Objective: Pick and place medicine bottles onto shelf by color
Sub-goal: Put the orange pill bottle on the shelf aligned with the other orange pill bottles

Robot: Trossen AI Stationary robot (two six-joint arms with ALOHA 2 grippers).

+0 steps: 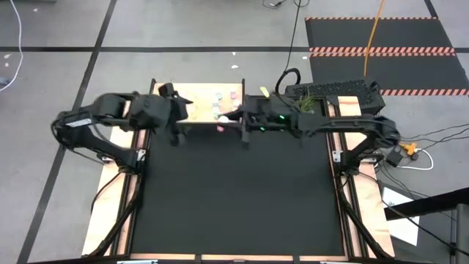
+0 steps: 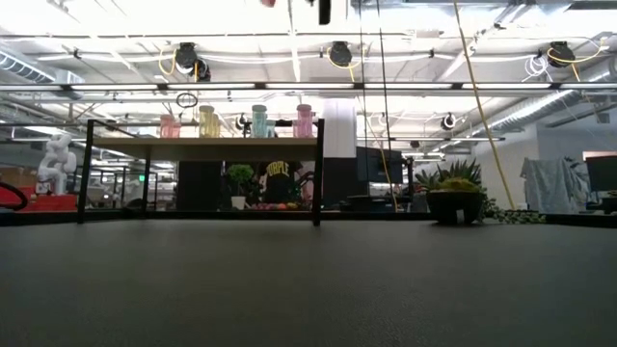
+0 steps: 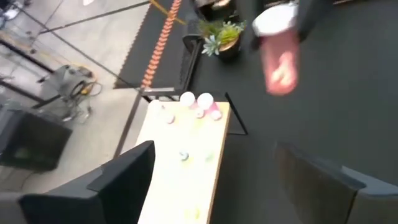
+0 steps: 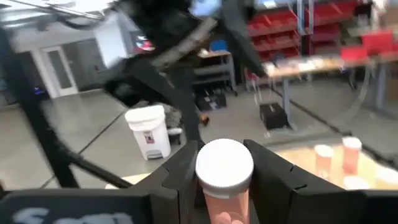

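Observation:
My left gripper is to close next on the lower body (image 1: 220, 128) (image 3: 282, 78) of the pink bottle, below the fingers of my right gripper, to take it over.
The shelf (image 1: 201, 103) stands at the table's far edge on thin black legs. On it stand several medicine bottles, seen in the low view as pink (image 2: 170, 126), yellow (image 2: 208, 121), teal (image 2: 259, 120) and pink (image 2: 304, 120). My left gripper (image 3: 217, 186) hovers open above the shelf's left part (image 1: 178, 110), touching nothing. My right gripper (image 1: 233, 117) is at the shelf's near right corner, shut on a pink bottle with a white cap (image 4: 224, 180), which also shows blurred in the left wrist view (image 3: 280, 59). My right gripper pinches the pink bottle between its two fingers (image 4: 183, 177), on opposite sides of the body just under the white cap (image 4: 224, 163). The fingers reach in roughly level from the table's right. The bottle is lifted clear of table and shelf, cap end toward the wrist camera.
A potted plant (image 1: 308, 104) and a black keyboard (image 1: 337, 90) sit at the far right, beside the shelf. Wooden side rails (image 1: 110, 198) run along both sides of the black mat, whose near part (image 1: 234, 198) is open room.

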